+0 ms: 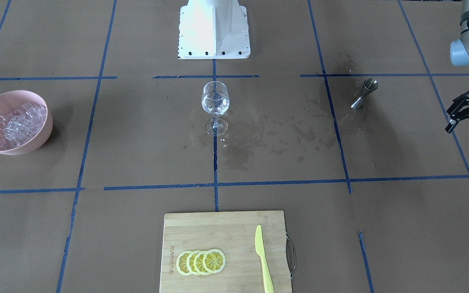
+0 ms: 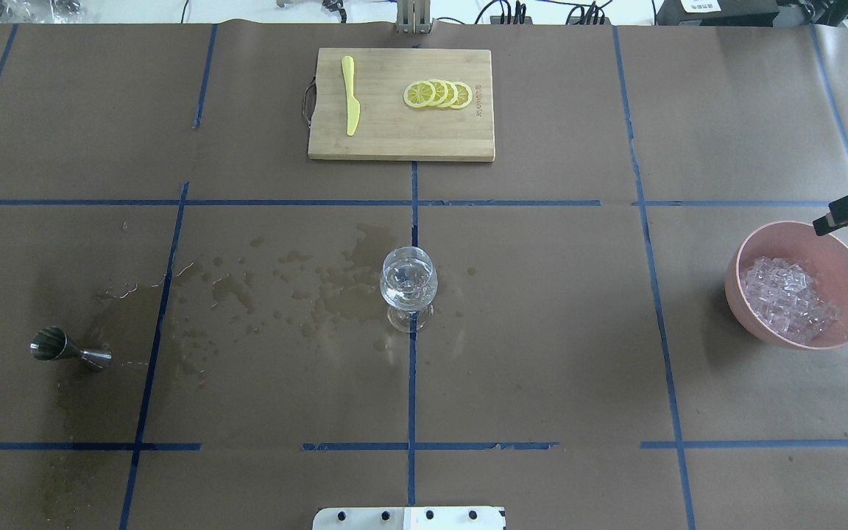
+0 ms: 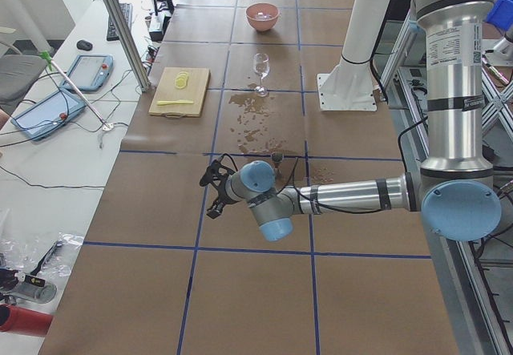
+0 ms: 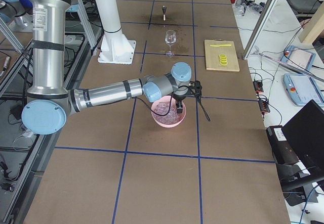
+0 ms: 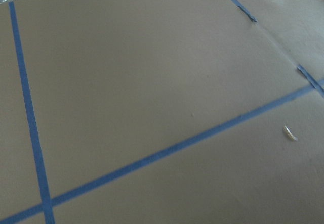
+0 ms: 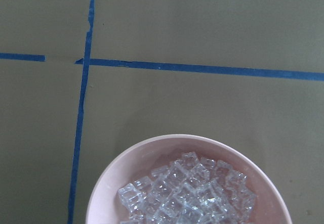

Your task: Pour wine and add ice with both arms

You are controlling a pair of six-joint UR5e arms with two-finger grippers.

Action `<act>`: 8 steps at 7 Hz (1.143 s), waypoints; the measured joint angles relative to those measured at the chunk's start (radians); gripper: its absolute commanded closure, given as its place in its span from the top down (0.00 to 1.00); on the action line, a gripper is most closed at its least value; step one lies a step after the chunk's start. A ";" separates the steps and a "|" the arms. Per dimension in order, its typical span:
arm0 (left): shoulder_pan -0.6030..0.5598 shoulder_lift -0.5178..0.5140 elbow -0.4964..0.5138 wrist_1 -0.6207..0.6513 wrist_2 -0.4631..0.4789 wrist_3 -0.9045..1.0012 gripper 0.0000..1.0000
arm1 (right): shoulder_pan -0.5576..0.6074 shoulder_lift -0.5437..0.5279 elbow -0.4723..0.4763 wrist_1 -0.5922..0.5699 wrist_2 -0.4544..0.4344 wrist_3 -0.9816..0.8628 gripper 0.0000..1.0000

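Note:
The fingers of my right gripper need to next go down to the middle of the ice heap (image 1: 18, 126) (image 6: 200, 198) in the pink bowl and close on an ice cube there.
A clear wine glass (image 1: 215, 101) stands upright at the table's middle, with a little colourless wine (image 2: 408, 285) in its bowl. The ice (image 2: 788, 298) is heaped in a pink bowl (image 2: 735, 280) on the robot's right. My right gripper (image 4: 177, 102) hovers over that bowl's far rim. It is open and empty, and only one black finger (image 2: 847, 213) shows from overhead. The right wrist view looks down on the ice (image 6: 187, 193). My left gripper (image 1: 467, 132) hangs open and empty beyond a steel jigger (image 1: 364, 94), near the table's left end.
A wet spill (image 1: 255, 136) spreads from the glass toward the jigger. A bamboo cutting board (image 1: 234, 228) at the operators' edge carries lemon slices (image 1: 201, 261) and a yellow knife (image 1: 263, 258). The white robot base (image 1: 214, 28) stands behind the glass.

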 measured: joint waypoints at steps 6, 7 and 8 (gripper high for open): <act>-0.054 0.011 -0.055 0.182 -0.005 -0.047 1.00 | -0.187 -0.025 -0.025 -0.001 -0.180 0.192 0.90; -0.054 0.013 -0.057 0.180 0.001 -0.049 1.00 | -0.197 -0.025 -0.036 -0.001 -0.185 0.206 0.75; -0.054 0.014 -0.058 0.179 0.005 -0.050 1.00 | -0.201 -0.024 -0.043 -0.002 -0.187 0.211 0.53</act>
